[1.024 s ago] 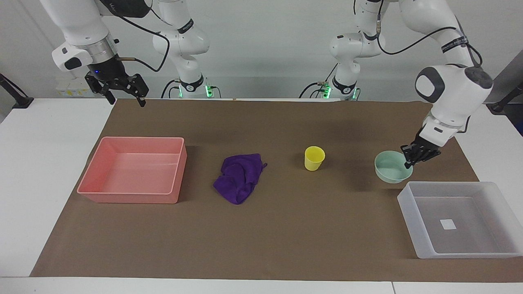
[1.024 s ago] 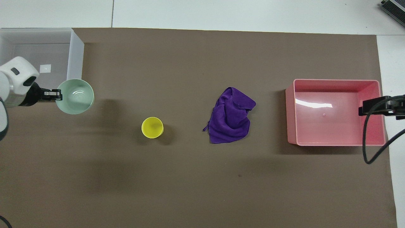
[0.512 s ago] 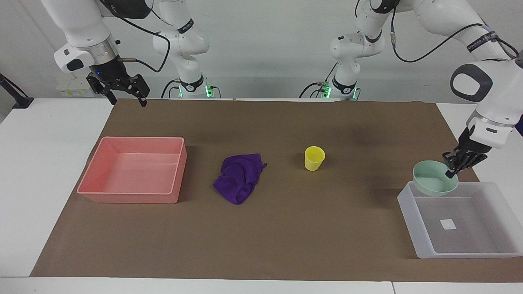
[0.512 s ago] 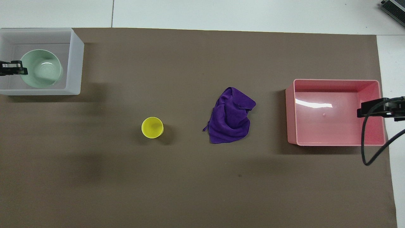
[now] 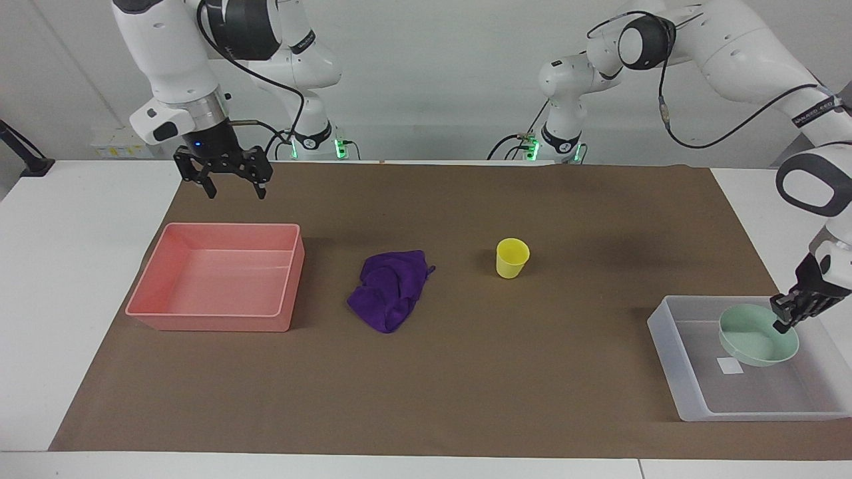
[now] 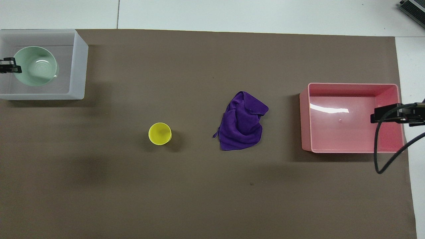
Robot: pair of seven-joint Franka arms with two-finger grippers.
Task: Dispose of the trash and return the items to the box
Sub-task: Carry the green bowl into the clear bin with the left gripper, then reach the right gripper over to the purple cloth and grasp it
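My left gripper needs to let go of the mint-green bowl on the translucent box's bottom (image 6: 44, 69), near the side of the box that faces the cup.
The mint-green bowl (image 5: 755, 342) (image 6: 36, 66) hangs tilted inside the translucent box (image 5: 667, 336) (image 6: 78, 66), over its floor beside the white sticker. My left gripper (image 5: 782, 322) (image 6: 10, 65) is shut on the bowl's rim. The yellow cup (image 5: 512, 258) (image 6: 159, 133) stands upright mid-mat. The purple cloth (image 5: 389, 288) (image 6: 241, 121), the trash, lies bunched between the cup and the pink tray. My right gripper (image 5: 236, 191) (image 6: 377, 117) hangs open and empty high over the pink tray.
The pink tray (image 5: 213, 321) (image 6: 304, 119) sits empty at the right arm's end of the brown mat. The box sits at the left arm's end, near the mat's corner farthest from the robots. White tabletop borders the mat.
My left gripper carried the bowl from the mat beside the box over its wall and into it. My right gripper shifted sideways toward the pink tray, still open.
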